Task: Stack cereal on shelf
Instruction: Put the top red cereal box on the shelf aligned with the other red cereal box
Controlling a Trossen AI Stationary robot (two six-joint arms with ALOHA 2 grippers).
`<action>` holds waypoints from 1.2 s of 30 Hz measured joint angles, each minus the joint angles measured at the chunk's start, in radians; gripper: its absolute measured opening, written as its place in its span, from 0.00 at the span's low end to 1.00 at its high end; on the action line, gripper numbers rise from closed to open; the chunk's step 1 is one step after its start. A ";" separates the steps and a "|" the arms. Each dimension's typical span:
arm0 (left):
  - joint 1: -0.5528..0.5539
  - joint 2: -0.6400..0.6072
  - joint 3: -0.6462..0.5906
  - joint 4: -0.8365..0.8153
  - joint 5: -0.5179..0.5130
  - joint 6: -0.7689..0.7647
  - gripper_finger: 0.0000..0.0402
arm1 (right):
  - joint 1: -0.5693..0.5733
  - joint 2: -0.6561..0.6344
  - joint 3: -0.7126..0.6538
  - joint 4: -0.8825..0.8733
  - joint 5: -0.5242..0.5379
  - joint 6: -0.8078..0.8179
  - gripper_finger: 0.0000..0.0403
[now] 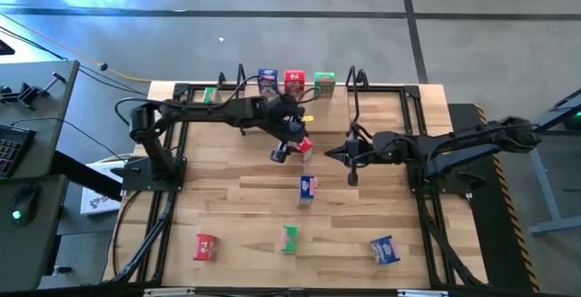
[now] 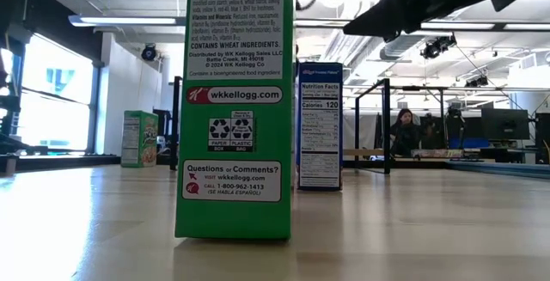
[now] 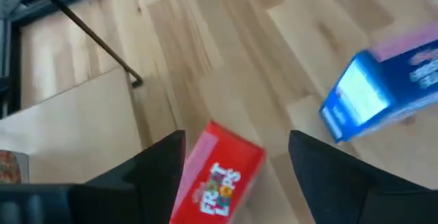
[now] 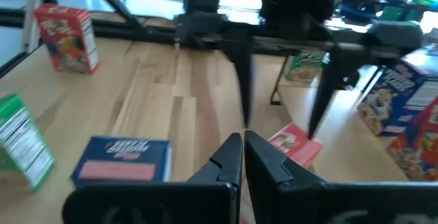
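Observation:
My left gripper closes next on the long sides (image 1: 306, 147) (image 3: 220, 176) of the red cereal box that lies on the tabletop just in front of the shelf.
My left gripper (image 1: 289, 148) hangs open over the middle of the table. A red cereal box (image 3: 217, 179) lies on the tabletop between its two fingers, with a gap on one side; it also shows in the high view (image 1: 305, 147). A blue box (image 3: 376, 94) lies just beyond it. My right gripper (image 1: 352, 168) is shut and empty to the right of the red box. A blue (image 1: 267, 81), a red (image 1: 294, 81) and a green box (image 1: 324, 82) stand on the shelf (image 1: 338, 106) at the far edge. My left gripper's fingers (image 3: 164, 159) point down on either side of the red box's long sides (image 3: 198, 162), which lies on the tabletop. I cannot tell whether a finger touches it.
Loose boxes lie on the table: a blue (image 1: 307, 189) at the centre, and a red (image 1: 205, 246), a green (image 1: 290, 239) and a blue (image 1: 385, 250) near the front edge. Another green one (image 1: 211, 94) lies at the far left. A person (image 2: 401, 131) sits in the room behind.

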State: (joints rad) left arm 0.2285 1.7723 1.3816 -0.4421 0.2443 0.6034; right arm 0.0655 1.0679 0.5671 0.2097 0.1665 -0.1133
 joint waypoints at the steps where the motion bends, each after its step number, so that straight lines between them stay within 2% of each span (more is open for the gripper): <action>1: -0.001 0.016 0.018 -0.033 -0.008 0.017 0.64 | 0.008 0.000 0.000 -0.007 0.000 -0.003 0.01; 5: -0.006 0.055 0.069 -0.076 -0.020 0.077 0.64 | 0.033 0.000 0.000 -0.034 0.000 -0.007 0.01; 12: -0.007 0.113 0.097 -0.105 -0.101 0.164 0.64 | 0.060 0.000 0.000 -0.049 -0.001 -0.018 0.01; 26: -0.006 0.117 0.093 -0.146 -0.102 0.156 0.64 | 0.068 0.000 0.000 -0.047 -0.001 -0.017 0.01; 36: 0.029 0.117 0.093 -0.159 -0.100 0.118 0.51 | 0.068 0.000 0.000 -0.048 -0.001 0.005 0.01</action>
State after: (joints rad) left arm 0.2574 1.8889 1.4742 -0.6007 0.1444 0.7217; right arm 0.1337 1.0683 0.5671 0.1621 0.1658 -0.1085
